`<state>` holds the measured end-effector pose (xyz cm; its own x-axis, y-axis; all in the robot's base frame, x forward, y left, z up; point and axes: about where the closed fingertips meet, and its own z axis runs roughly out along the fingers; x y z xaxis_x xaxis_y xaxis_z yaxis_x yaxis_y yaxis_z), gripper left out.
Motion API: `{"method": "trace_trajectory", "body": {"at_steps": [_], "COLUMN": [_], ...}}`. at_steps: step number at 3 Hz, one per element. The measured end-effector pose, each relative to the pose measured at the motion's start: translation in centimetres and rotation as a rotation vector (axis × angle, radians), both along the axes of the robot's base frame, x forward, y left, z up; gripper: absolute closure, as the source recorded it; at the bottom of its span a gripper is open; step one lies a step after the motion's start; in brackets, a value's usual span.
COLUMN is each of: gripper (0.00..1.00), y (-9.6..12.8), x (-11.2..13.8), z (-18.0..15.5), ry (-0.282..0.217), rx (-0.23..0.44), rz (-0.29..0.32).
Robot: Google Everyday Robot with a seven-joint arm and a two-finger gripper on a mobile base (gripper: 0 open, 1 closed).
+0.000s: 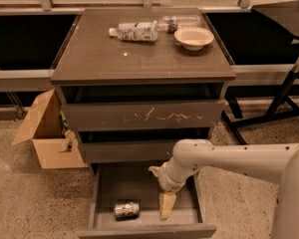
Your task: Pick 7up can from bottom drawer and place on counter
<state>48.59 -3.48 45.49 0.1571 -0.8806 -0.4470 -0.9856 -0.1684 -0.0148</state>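
Observation:
Next, my gripper needs to go to the near end (135, 209) of the 7up can, the one facing my gripper in the bottom drawer, and close there.
The 7up can (126, 209) lies on its side in the open bottom drawer (105, 193), near the front left. My gripper (166, 206) hangs down into the drawer at the end of the white arm, a short way to the right of the can and not touching it. The counter (139, 54) is the dark flat top of the cabinet, above the two closed drawers.
Two clear plastic bottles (135, 31) and a pale bowl (194, 37) lie at the back of the counter. An open cardboard box (46, 131) stands on the floor left of the cabinet. A black stand's legs (269, 111) are at the right.

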Motion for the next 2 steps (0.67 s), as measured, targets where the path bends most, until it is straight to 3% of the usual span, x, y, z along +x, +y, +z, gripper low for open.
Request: {"method": "trace_trajectory", "body": {"at_steps": [1,2], "gripper": [0.0,0.0], "y": [1.21,1.22], "x": [0.17,0.18], "z": [-4.26,-4.28], "ry": [0.015,0.016], "rx": [0.028,0.028], "rz": [-0.006,-0.006]}}
